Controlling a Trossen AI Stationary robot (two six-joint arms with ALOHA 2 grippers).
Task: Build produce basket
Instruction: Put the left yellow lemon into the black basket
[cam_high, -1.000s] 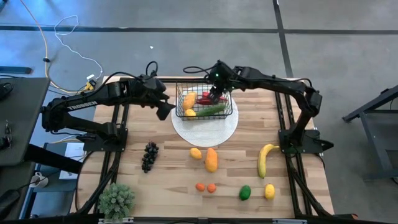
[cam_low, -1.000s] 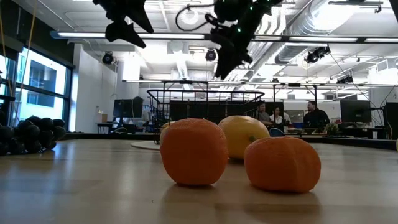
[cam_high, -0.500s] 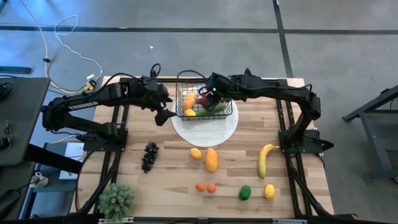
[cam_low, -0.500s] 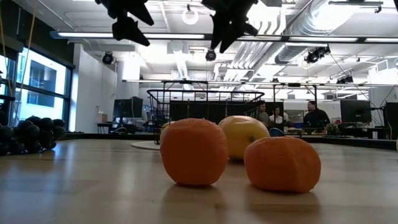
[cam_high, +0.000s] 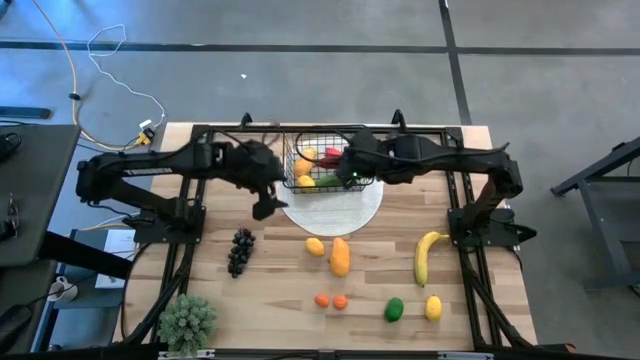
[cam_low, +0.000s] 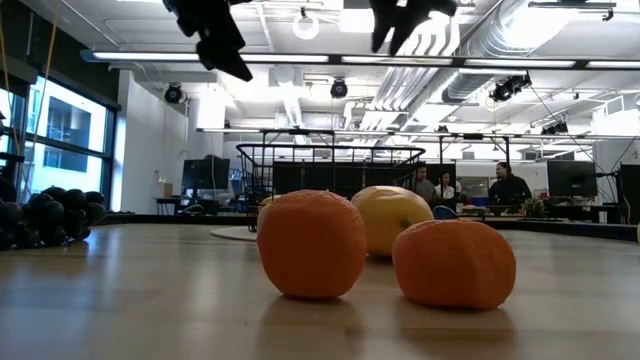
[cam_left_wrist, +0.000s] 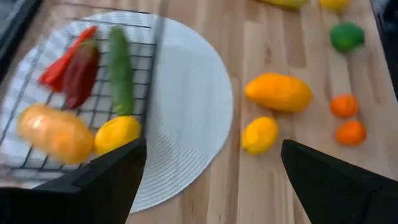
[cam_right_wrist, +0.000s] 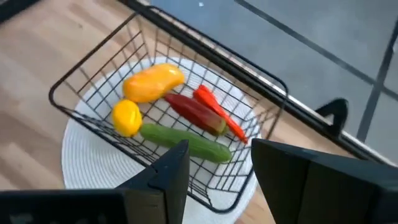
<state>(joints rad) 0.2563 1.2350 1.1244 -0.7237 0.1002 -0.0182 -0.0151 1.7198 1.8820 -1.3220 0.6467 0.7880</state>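
Observation:
Next, my left gripper closes around the middle of the lemon (cam_high: 315, 246) (cam_left_wrist: 260, 135) that lies next to the orange mango, just off the white plate.
The black wire basket (cam_high: 300, 134) stands on the round white plate (cam_high: 330, 207) at the table's far middle. It holds a yellow-orange mango (cam_right_wrist: 153, 82), a lemon (cam_right_wrist: 126, 116), a green cucumber (cam_right_wrist: 186, 142), a red chilli (cam_right_wrist: 219, 116) and a dark red pepper (cam_right_wrist: 196, 112). My right gripper (cam_high: 350, 172) hangs open and empty above the basket's right part. My left gripper (cam_high: 267, 200) is open and empty in the air just left of the plate. More produce lies on the near half of the table.
On the table lie dark grapes (cam_high: 240, 250), a lemon (cam_high: 315, 246), an orange mango (cam_high: 340, 257), a banana (cam_high: 428, 256), two small oranges (cam_high: 331, 300), a lime (cam_high: 394, 309) and another lemon (cam_high: 433, 307). A spiky potted plant (cam_high: 187, 322) stands at the near left corner. People show far behind the table.
My right gripper has risen from just above the basket's contents and drawn toward the table's right. My left gripper has moved toward the near edge, alongside the plate's left rim. The produce in the basket lies as before.

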